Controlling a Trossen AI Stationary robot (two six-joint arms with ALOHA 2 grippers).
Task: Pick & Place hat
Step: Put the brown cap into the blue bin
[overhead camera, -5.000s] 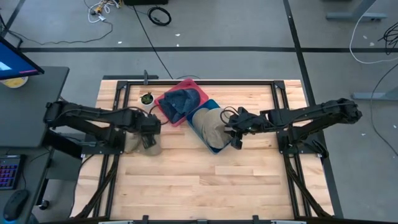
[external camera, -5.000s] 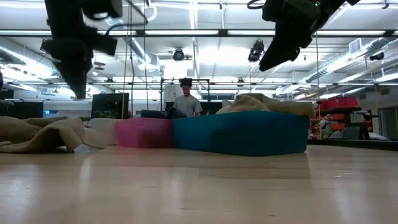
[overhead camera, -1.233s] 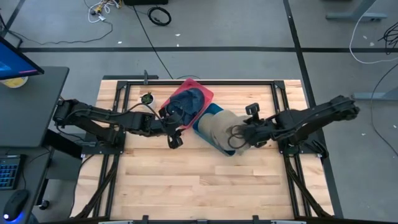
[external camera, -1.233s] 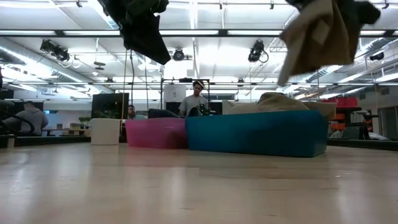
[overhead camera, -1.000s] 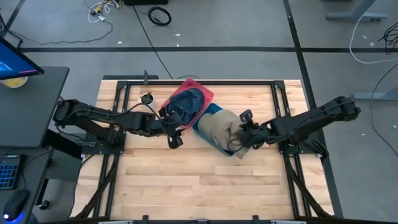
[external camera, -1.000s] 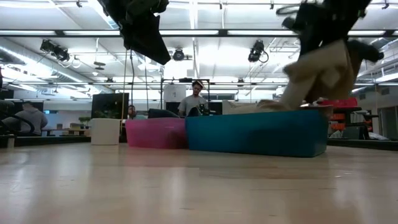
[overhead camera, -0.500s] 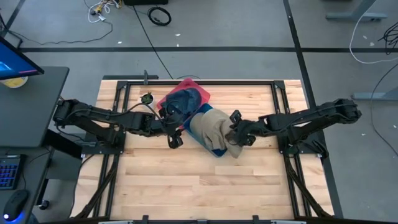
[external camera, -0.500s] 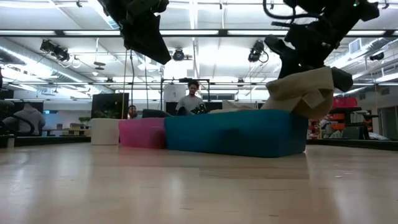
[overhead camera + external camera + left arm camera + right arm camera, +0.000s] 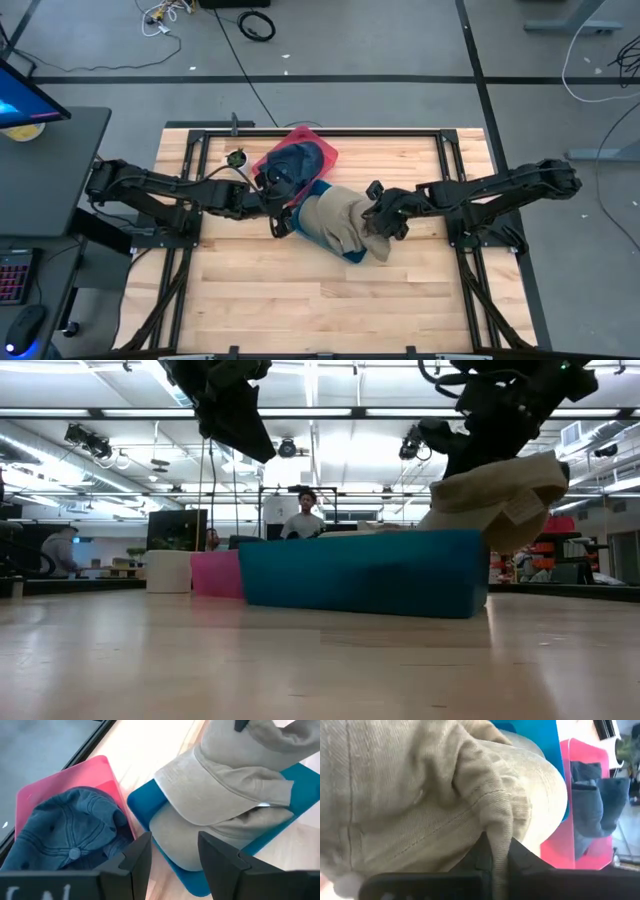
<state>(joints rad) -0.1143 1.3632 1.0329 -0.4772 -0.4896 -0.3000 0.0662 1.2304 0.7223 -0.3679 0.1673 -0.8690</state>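
Next, my right gripper lets go of the beige hat inside the blue bin (image 9: 334, 222), where it will lie on top of the other beige hat there.
My right gripper (image 9: 378, 224) is shut on a beige hat (image 9: 342, 220) over the blue bin (image 9: 360, 575); the low view shows the beige hat (image 9: 500, 495) bulging above the bin's right end. Another beige hat (image 9: 175, 835) lies inside the bin. A blue denim cap (image 9: 290, 165) sits in the pink bin (image 9: 300, 138) just behind. My left gripper (image 9: 280, 222) hovers open beside the two bins, above the table, nothing between its fingers (image 9: 137, 860). My right gripper pinches a raised fold of the beige hat's cloth (image 9: 496, 822) between its two fingers. It comes in from the table's right, slanting downward. The hat sags over the blue bin's top, and one part (image 9: 520, 525) droops past the bin's right rim.
A small white pot with a green plant (image 9: 236, 158) stands at the far left of the table. The near half of the wooden table (image 9: 320, 300) holds nothing. Black frame rails (image 9: 190, 260) run along both sides. A person (image 9: 306, 520) sits in the room behind.
My right gripper has carried the beige hat down and toward the table's left, from the air onto the blue bin. The blue bin has slid along the table toward the left. My left gripper has stayed still.
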